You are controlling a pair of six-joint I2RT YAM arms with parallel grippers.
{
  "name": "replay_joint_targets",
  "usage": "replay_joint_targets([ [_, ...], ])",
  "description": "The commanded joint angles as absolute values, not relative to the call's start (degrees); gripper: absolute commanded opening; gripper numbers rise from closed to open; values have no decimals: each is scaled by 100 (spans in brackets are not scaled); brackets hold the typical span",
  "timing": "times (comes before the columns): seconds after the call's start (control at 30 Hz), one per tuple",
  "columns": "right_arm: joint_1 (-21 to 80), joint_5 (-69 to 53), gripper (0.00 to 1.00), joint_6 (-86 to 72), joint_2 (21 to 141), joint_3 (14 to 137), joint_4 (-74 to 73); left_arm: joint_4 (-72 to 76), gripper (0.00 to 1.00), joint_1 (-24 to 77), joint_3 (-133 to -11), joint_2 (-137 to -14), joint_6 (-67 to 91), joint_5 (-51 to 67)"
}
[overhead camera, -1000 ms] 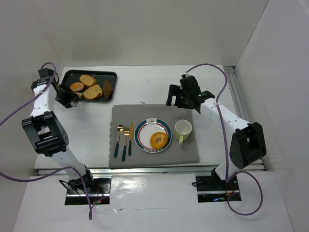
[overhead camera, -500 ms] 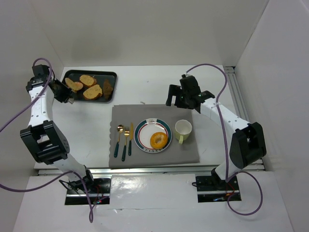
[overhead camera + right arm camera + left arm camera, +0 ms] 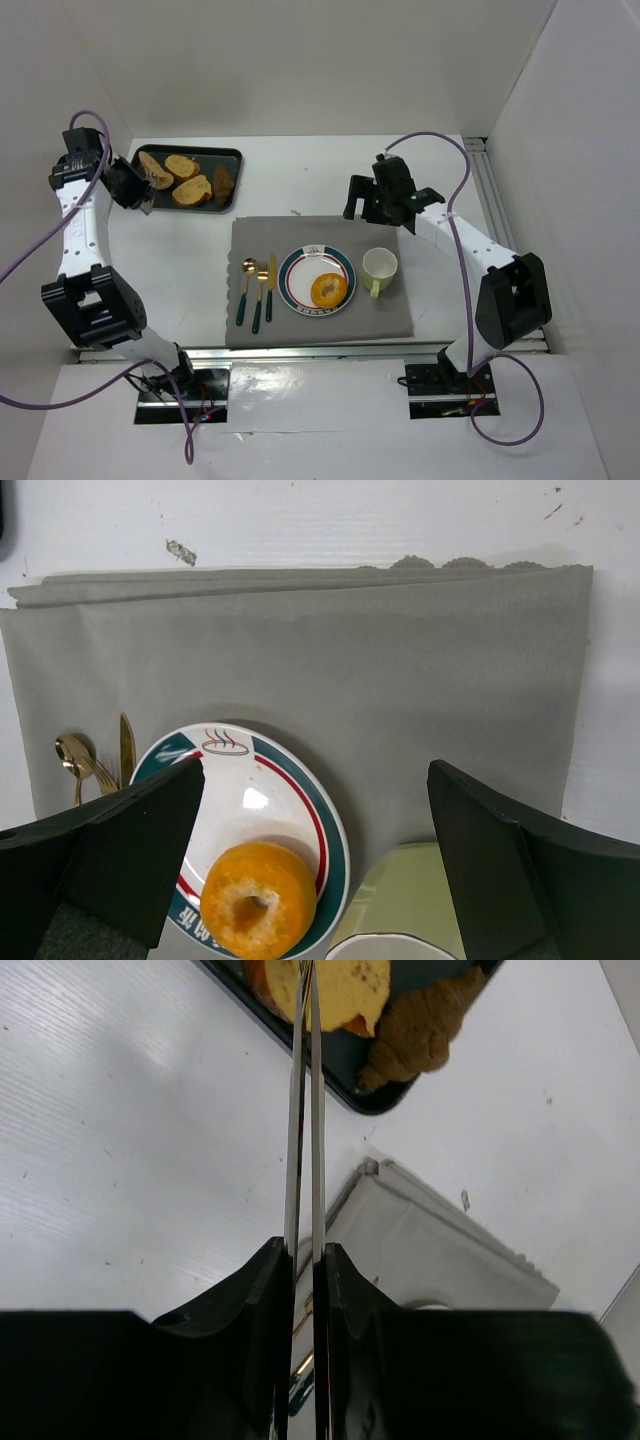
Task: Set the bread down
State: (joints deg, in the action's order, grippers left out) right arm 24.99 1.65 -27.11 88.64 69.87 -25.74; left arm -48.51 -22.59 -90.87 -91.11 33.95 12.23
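Observation:
The robot's left gripper will release the bread slice on the plate [image 3: 300, 269] between the bread ring and the knife.
A black tray [image 3: 234, 156] at the back left holds bread slices [image 3: 192, 190] and a croissant [image 3: 222, 182]. My left gripper [image 3: 140, 185] is at the tray's left end. Its long thin metal blades are nearly shut on one bread slice [image 3: 155, 168]. In the left wrist view the blades [image 3: 305, 1110] pass over another yellow slice [image 3: 340, 985], still in the tray, with the croissant [image 3: 420, 1025] beside it. A round orange bread ring [image 3: 328, 290] lies on the green-rimmed plate [image 3: 293, 272]. My right gripper [image 3: 375, 210] hovers open and empty over the mat's far edge, with the ring [image 3: 250, 900] below it.
A grey placemat [image 3: 400, 320] carries the plate, a pale green mug [image 3: 380, 268] on its right, and a gold spoon, fork and knife [image 3: 258, 290] on its left. White walls close in the table on the left, back and right.
My left gripper has risen at the tray's left end, carrying the bread slice with it. The right arm has not moved.

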Motion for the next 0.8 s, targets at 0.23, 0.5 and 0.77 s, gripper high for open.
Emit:
replay_joint_targets([
  [0.23, 2549, 510, 100, -2382, 8499, 7304, -2672, -5624, 0, -1039, -8834, -7437, 2241, 1213],
  [0.5, 2549, 439, 100, -2487, 7999, 6936, -2602, -5793, 0, 60, -7788, -6048, 2478, 1555],
  [0.77, 2549, 518, 100, -2540, 7805, 6768, -2672, -5229, 0, 1141, -6232, -4827, 2936, 2557],
])
